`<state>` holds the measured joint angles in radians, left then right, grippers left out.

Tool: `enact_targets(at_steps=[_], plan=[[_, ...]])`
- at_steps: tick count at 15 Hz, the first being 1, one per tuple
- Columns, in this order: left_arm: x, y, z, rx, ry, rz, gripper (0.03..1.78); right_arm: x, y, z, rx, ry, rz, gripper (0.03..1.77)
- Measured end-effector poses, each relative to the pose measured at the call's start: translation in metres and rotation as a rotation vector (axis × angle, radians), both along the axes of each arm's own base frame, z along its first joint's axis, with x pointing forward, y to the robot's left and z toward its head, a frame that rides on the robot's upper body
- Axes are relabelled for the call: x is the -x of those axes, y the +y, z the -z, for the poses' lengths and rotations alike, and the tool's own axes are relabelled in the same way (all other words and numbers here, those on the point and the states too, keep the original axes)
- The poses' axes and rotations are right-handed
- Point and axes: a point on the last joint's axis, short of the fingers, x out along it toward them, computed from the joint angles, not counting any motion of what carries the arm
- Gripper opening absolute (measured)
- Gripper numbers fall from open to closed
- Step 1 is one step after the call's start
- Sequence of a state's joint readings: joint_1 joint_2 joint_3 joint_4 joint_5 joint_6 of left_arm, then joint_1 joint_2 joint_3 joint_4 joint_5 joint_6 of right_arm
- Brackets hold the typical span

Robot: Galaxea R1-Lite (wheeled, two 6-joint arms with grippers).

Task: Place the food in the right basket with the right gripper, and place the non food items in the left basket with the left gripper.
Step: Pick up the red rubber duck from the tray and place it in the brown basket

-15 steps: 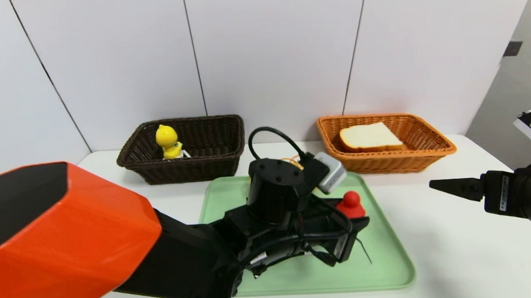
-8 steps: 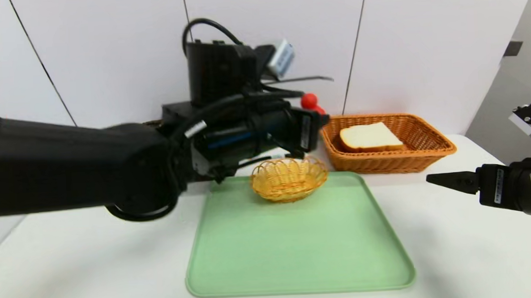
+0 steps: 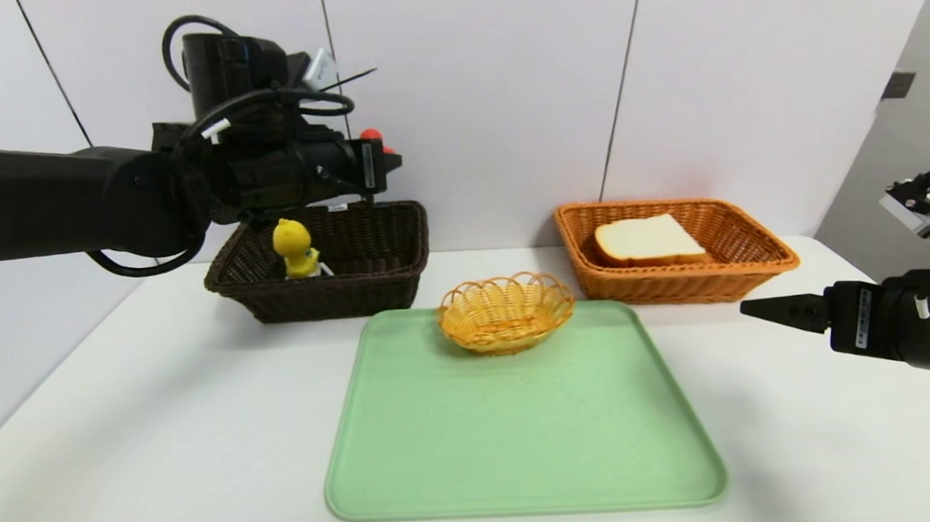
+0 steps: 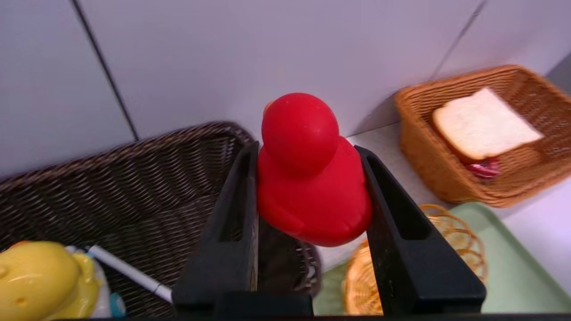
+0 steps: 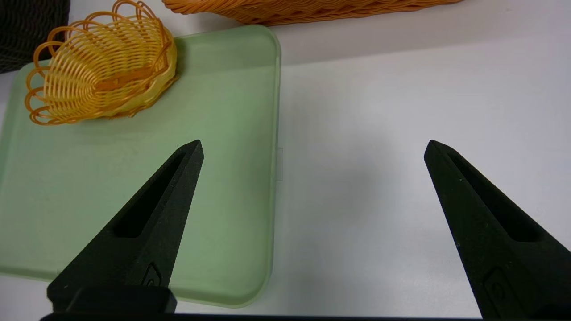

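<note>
I need to let go of the red rubber duck, now hanging above that basket, with my left gripper beside the white pen in the dark brown basket [image 3: 373, 266].
My left gripper [image 3: 386, 161] hangs above the dark brown left basket [image 3: 372, 285], shut on the red rubber duck [image 4: 312, 174], whose top shows as a red spot [image 3: 371, 136] in the head view. Inside that basket stand the yellow chick toy [image 3: 295, 249] and the white pen [image 4: 129, 276]. The orange-tan right basket [image 3: 748, 268] holds the bread slice [image 3: 647, 241], and a shiny red wrapper [image 4: 484, 168] peeks out under the bread. My right gripper [image 3: 765, 311] hovers open over the table to the right of the tray, its fingers [image 5: 178, 187] wide apart with nothing between them.
A green tray [image 3: 520, 447] lies in the middle of the white table, with a small round yellow basket [image 3: 506, 312] at its far edge. White wall panels stand right behind both big baskets.
The left arm has lifted the red duck off the tray and swung up and to the left, from over the tray to above the brown basket. The right gripper has barely shifted.
</note>
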<state>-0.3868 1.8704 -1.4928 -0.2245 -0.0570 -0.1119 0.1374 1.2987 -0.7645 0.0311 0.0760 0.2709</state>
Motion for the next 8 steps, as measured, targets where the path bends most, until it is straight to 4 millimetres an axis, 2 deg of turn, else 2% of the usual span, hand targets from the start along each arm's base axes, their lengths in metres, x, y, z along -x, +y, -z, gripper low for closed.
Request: enact_targets(at_steps=[5,8], plan=[[-0.038,0.014,0.048,-0.038,0.110,-0.073,0.70,-0.005,0.001,-0.004,0.000,-0.010,0.004,1.71],[-0.053,0.018,0.070,-0.055,0.159,-0.091,0.69,-0.005,0.001,-0.004,0.000,-0.011,0.006,1.71]])
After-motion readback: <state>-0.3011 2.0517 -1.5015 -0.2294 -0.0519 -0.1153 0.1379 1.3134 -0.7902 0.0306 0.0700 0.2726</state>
